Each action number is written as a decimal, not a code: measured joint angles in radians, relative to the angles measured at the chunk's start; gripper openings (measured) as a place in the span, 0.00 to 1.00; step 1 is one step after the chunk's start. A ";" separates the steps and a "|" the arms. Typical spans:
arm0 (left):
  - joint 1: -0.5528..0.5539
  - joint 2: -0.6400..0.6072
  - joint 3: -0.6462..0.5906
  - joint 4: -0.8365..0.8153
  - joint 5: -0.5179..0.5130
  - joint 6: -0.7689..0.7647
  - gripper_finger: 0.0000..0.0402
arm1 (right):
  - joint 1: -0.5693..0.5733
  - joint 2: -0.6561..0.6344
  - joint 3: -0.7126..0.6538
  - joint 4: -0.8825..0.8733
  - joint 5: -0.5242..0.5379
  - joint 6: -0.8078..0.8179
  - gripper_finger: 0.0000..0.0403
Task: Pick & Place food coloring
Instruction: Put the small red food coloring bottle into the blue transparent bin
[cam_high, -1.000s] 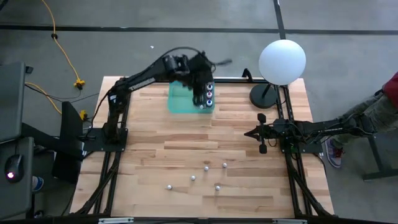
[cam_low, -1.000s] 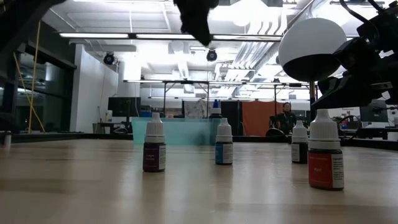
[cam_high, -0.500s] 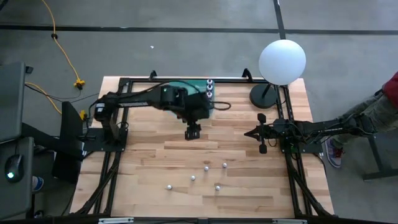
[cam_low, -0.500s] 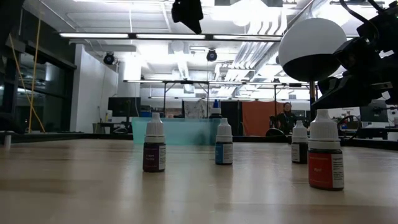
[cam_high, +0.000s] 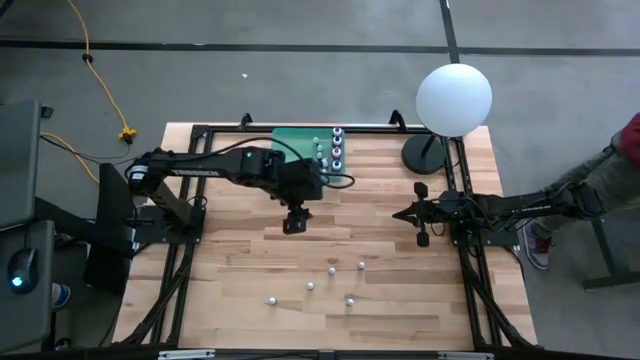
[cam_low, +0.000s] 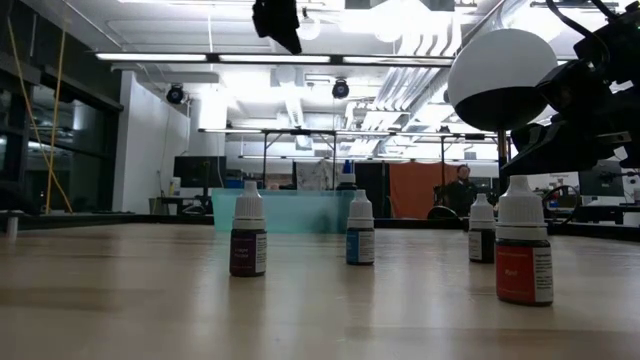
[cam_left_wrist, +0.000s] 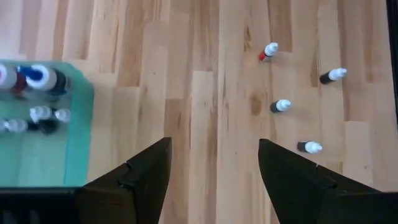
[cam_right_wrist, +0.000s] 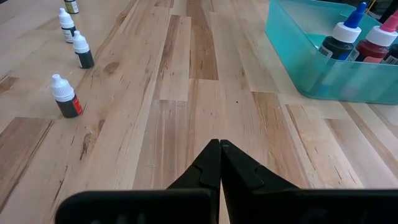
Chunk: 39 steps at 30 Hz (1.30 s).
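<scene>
My left gripper is going to close on the white cap (cam_high: 361, 266) (cam_left_wrist: 272, 48) of the loose red food coloring bottle, the one closest to my right gripper.
Several food coloring bottles (cam_high: 332, 270) stand loose and upright on the near half of the wooden table; the low view shows them in a row (cam_low: 360, 238). More bottles (cam_high: 337, 150) stand in the green tray (cam_high: 295, 145) at the far edge. My left gripper (cam_high: 293, 222) hangs open and empty above the table's middle, between the tray and the loose bottles (cam_left_wrist: 280, 106). My right gripper (cam_high: 422, 215) waits shut at the right side, touching nothing.
A white globe lamp (cam_high: 453, 97) stands on a dark base (cam_high: 425, 155) at the far right corner. A black metal frame (cam_high: 180, 240) runs along the table's left and right sides. A person's leg (cam_high: 600, 185) shows beyond the right edge.
My left gripper has swung away from above the green tray toward the table's near edge and a little down, and now hangs over the bare wood in the middle. The bottles on the table have stayed in place.
</scene>
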 joint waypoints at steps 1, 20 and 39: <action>0.000 0.000 0.000 0.007 0.002 0.020 0.58 | 0.000 0.000 0.000 0.000 0.000 0.000 0.00; -0.085 0.291 0.002 0.394 0.119 0.184 0.58 | 0.000 0.001 0.000 -0.002 0.000 0.000 0.00; -0.148 0.482 -0.003 0.597 0.139 0.180 0.58 | 0.000 0.000 0.000 -0.003 0.000 0.000 0.00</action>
